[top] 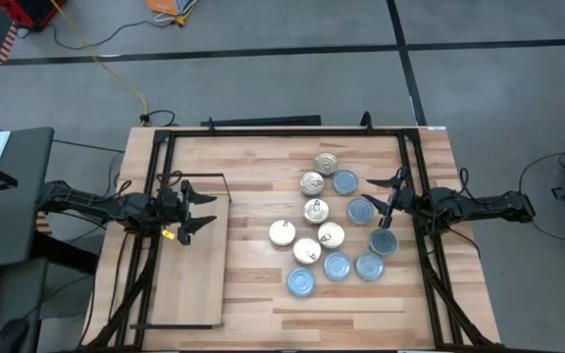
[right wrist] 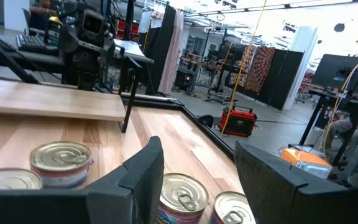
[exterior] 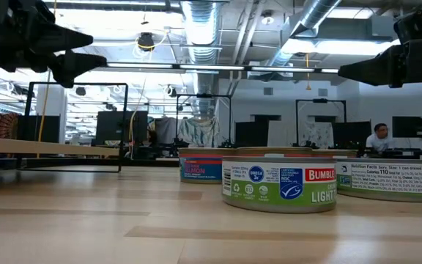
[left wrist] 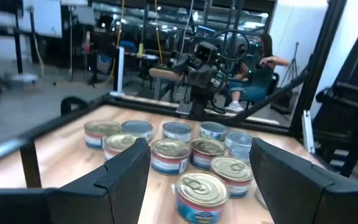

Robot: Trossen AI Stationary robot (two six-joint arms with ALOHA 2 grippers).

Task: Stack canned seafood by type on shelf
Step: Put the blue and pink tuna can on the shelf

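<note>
The gold-topped tin is the one nearest the shelf. I will next bring my left gripper to it and close on the tin's rim (top: 277, 223) (left wrist: 179, 182) beside its pull tab.
Several canned seafood tins (top: 327, 226) stand in a cluster on the wooden table, right of centre. Some have gold tops (top: 312, 183), others pale blue tops (top: 336, 266). They also show in the left wrist view (left wrist: 201, 190) and the low view (exterior: 279, 187). The shelf (top: 189, 275), a pale board with a thin black wire frame (top: 204, 179) at its far end, sits at the table's left. My left gripper (top: 202, 210) hovers open above the shelf's far end, pointing at the tins. My right gripper (top: 390, 199) hovers open just right of the cluster.
Black frame rails (top: 415, 167) run along the table's left, right and far sides. Bare tabletop (top: 248, 226) lies between shelf and tins. A seated person (left wrist: 260, 68) shows beyond the table in the left wrist view. A red box (right wrist: 237, 120) stands on the floor.
</note>
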